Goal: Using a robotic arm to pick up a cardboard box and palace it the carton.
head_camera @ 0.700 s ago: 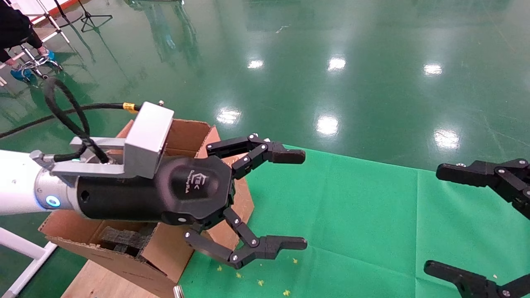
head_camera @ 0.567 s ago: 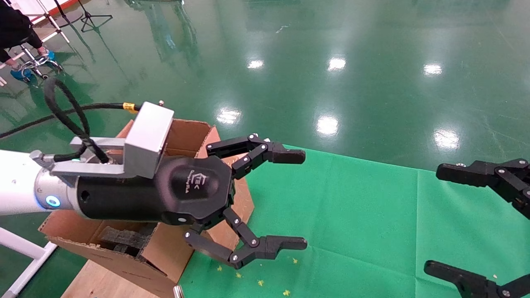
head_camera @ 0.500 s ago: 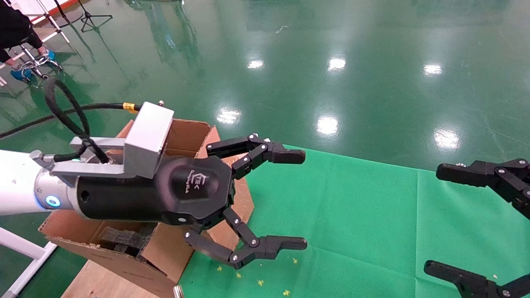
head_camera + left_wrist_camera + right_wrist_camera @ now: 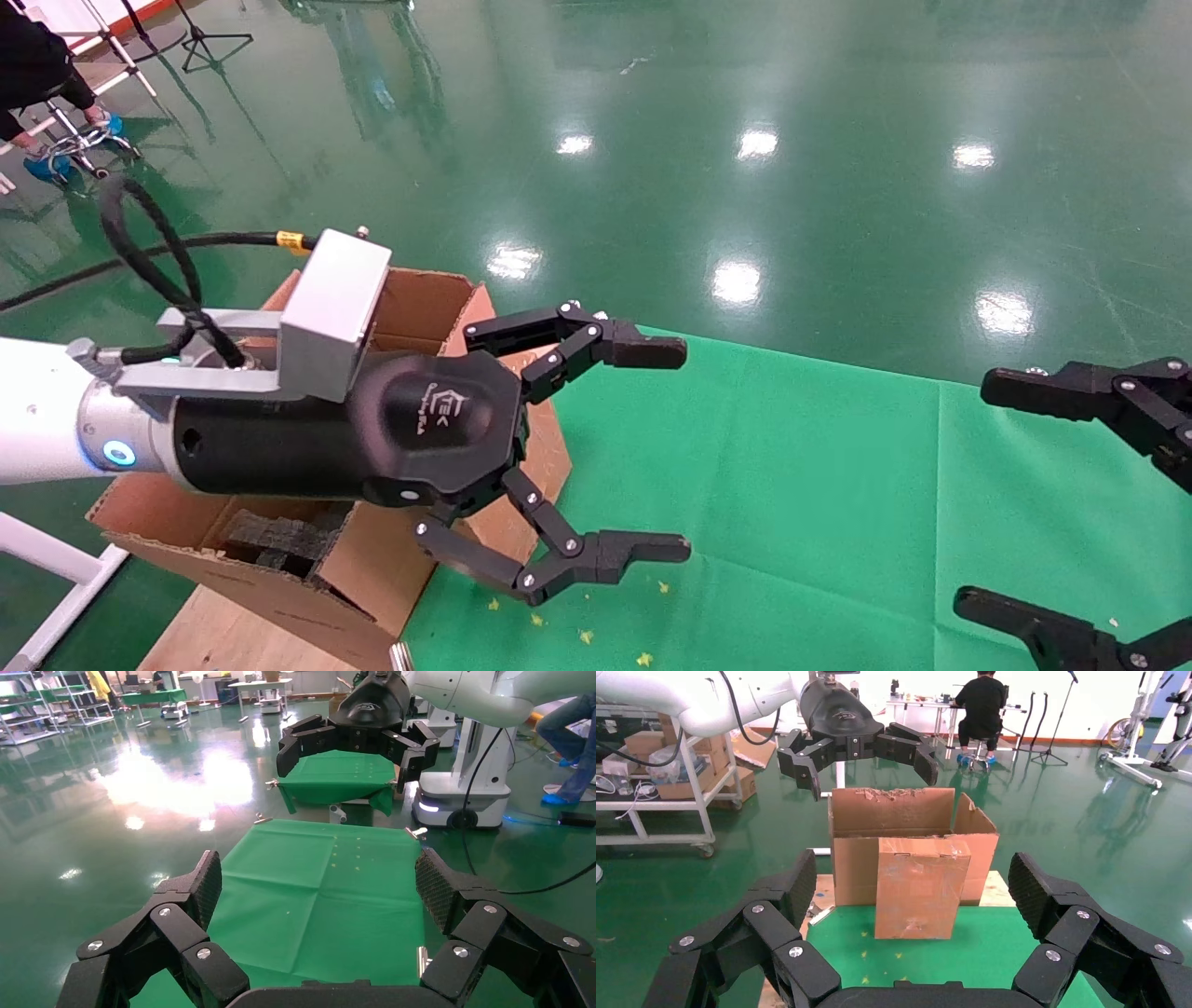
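I need to next use my left gripper to grab the upper middle of the cardboard box [image 4: 533,452], which stands against the side of the carton that faces the green cloth.
The carton [image 4: 419,298] stands at the left end of the green cloth [image 4: 792,485], flaps up, with black foam [image 4: 270,540] inside. My left gripper [image 4: 669,450] is open and empty, held above the carton's cloth-side edge and pointing over the cloth. My right gripper [image 4: 987,492] is open and empty at the far right. The right wrist view shows the carton [image 4: 891,811], the small box [image 4: 919,888] and the left gripper [image 4: 866,771] above it. The small cardboard box is on the cloth in front of the carton.
The carton rests on a wooden board [image 4: 223,643] beside a white frame [image 4: 56,559]. Glossy green floor lies beyond the cloth. A seated person [image 4: 28,65] is at the far left. A cart with boxes [image 4: 666,776] stands behind the carton.
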Action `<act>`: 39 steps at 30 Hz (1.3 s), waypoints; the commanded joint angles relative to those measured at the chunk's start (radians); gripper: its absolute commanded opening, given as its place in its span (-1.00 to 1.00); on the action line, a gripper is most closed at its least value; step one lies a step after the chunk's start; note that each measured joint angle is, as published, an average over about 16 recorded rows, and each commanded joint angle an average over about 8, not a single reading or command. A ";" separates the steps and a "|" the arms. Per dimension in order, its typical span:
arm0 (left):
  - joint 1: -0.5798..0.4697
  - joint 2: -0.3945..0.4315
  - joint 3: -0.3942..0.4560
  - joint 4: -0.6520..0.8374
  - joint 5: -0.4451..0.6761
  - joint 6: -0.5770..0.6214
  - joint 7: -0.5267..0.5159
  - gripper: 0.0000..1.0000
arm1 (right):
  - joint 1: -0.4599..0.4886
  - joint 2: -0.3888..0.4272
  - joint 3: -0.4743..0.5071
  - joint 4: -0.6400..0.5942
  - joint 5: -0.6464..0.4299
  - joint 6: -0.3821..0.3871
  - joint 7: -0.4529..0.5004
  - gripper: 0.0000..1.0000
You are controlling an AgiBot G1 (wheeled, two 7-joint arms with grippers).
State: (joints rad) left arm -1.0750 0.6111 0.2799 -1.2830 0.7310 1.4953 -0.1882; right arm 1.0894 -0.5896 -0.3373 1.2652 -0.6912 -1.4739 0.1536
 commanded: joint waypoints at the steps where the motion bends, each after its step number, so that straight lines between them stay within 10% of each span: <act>1: 0.000 0.000 0.000 0.000 0.000 0.000 0.000 1.00 | 0.000 0.000 0.000 0.000 0.000 0.000 0.000 -0.98; 39: -0.292 -0.158 0.171 -0.060 0.472 -0.004 -0.427 1.00 | 0.000 0.000 0.000 0.000 0.000 0.000 0.000 -1.00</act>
State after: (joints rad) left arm -1.3846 0.4516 0.4595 -1.3481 1.2304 1.4914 -0.6490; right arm 1.0895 -0.5894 -0.3374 1.2647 -0.6910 -1.4736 0.1532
